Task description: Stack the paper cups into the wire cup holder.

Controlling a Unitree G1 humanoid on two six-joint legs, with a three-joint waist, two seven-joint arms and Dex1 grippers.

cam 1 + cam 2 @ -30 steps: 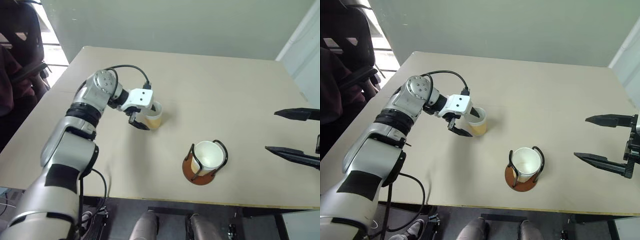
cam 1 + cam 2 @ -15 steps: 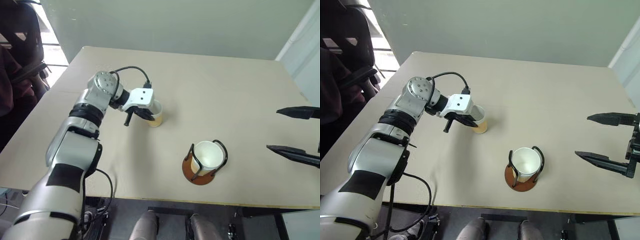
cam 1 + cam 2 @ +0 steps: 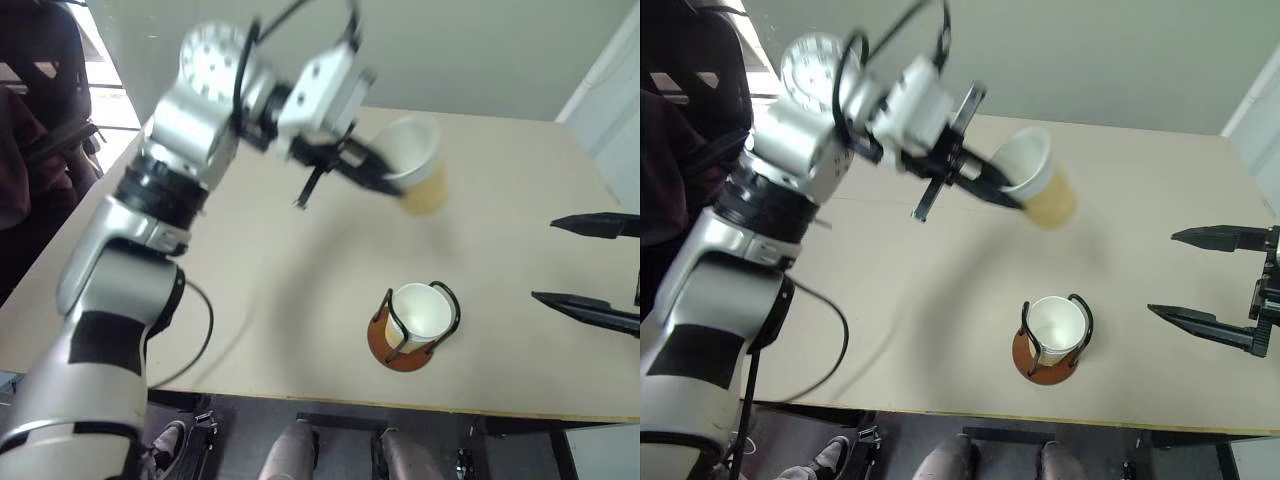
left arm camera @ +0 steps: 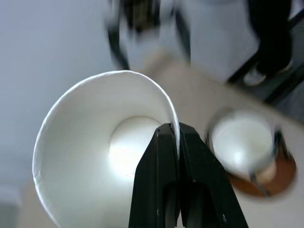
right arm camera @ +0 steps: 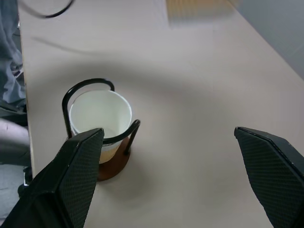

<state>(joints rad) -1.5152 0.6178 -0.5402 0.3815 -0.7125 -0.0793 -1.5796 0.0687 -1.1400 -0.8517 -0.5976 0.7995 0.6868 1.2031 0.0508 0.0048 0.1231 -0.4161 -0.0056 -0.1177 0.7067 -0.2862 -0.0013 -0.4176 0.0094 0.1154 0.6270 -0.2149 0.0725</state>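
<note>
Next, my left gripper releases the tan paper cup inside the second paper cup (image 3: 420, 313) (image 4: 243, 142) that stands between the black loops of the holder.
My left gripper (image 3: 378, 178) is shut on the rim of a tan paper cup (image 3: 418, 165), which hangs tilted in the air over the table's middle. In the left wrist view the two fingers (image 4: 161, 156) pinch the cup's (image 4: 95, 166) wall, one inside and one outside. Below and nearer the front edge stands the wire cup holder (image 3: 379, 341) with a second paper cup (image 3: 420, 312) upright between its black loops; the right wrist view has this holder (image 5: 114, 168) and cup (image 5: 100, 114) too. At the right edge my right gripper (image 3: 590, 267) hangs open and holds nothing.
The beige table (image 3: 280, 270) ends close in front of the holder. A dark chair (image 3: 40, 60) stands off the table's far left corner. A pale wall runs behind the table.
My left gripper closed on the cup, then lifted it off the table and carried it up and to the right, rolling so the cup tilts. My right gripper stayed still.
</note>
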